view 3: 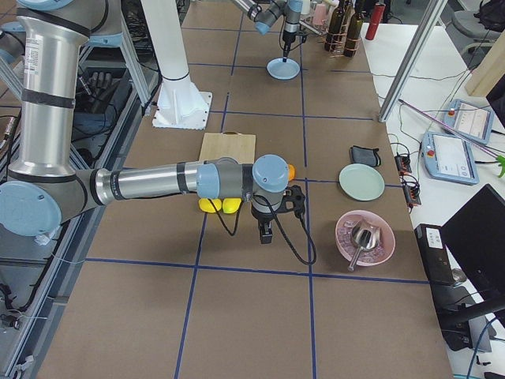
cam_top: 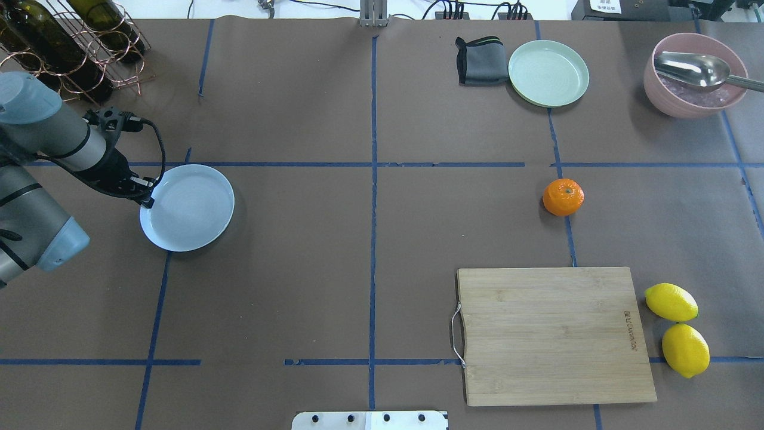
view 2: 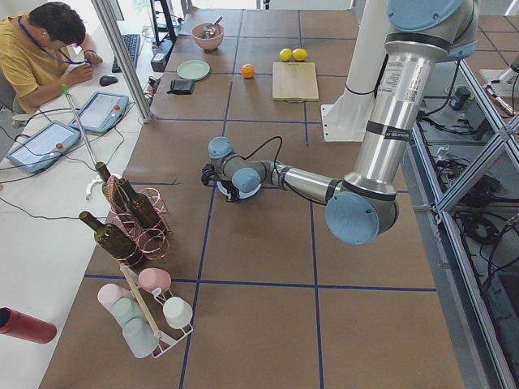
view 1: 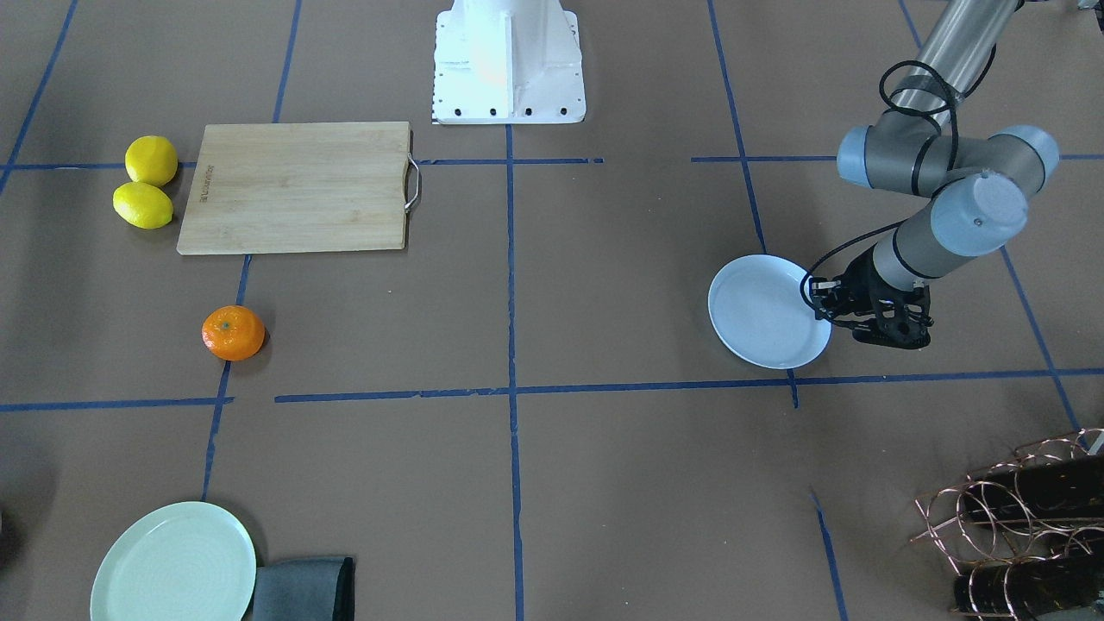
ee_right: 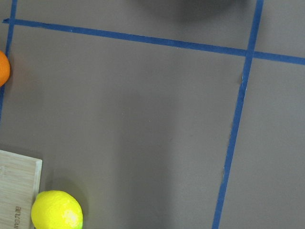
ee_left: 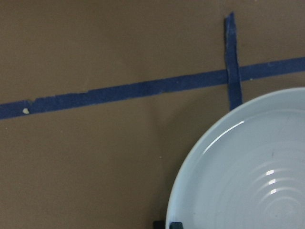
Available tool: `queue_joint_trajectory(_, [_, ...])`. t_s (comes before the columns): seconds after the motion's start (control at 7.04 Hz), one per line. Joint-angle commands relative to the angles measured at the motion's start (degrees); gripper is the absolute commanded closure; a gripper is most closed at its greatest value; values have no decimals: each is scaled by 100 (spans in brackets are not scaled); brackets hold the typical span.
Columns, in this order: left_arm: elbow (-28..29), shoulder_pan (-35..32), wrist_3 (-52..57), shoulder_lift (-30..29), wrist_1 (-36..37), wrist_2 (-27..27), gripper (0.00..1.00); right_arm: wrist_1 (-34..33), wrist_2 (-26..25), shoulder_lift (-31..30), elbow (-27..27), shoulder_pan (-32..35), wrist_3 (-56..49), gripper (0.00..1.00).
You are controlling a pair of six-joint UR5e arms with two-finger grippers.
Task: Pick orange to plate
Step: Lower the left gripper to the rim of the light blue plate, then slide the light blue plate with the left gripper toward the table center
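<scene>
My left gripper will let the white plate go on the middle blue tape line (view 1: 504, 300) across from the orange. The plate now sits far across the table.
The orange (view 1: 233, 332) lies alone on the brown table beside a blue tape line, also in the overhead view (cam_top: 563, 197) and at the left edge of the right wrist view (ee_right: 2, 69). The white plate (view 1: 763, 315) sits far across the table on my left side (cam_top: 191, 209). My left gripper (view 1: 819, 302) is at the plate's near rim (ee_left: 238, 181), and its dark fingertips (ee_left: 175, 224) look shut on that rim. My right gripper (view 3: 267, 233) hangs above the table near the lemons. It shows only in the right side view, so I cannot tell its state.
A wooden cutting board (cam_top: 555, 334) lies with two lemons (cam_top: 677, 328) beside it. At the back are a pale green plate (cam_top: 548, 73), a grey cloth (cam_top: 480, 60) and a pink bowl with a spoon (cam_top: 695, 74). A wire rack of bottles (cam_top: 71, 54) stands behind my left arm.
</scene>
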Motion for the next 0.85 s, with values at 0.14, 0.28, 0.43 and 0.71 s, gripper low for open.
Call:
queue_joint_trajectory(0.14, [-197, 99, -1440, -827, -9, -57, 100, 1, 94, -27, 16, 0, 1, 0])
queue_joint_trajectory(0.28, [-234, 535, -2124, -1116, 0, -39, 100, -8, 102, -35, 34, 0, 1, 0])
queue_joint_trajectory(0.43, [-217, 800, -2714, -1441, -44, -31, 100, -8, 103, -36, 25, 0, 1, 0])
queue_joint_trajectory(0.71, [2, 1434, -3725, -1706, -769, 222, 100, -8, 512, -44, 25, 0, 1, 0])
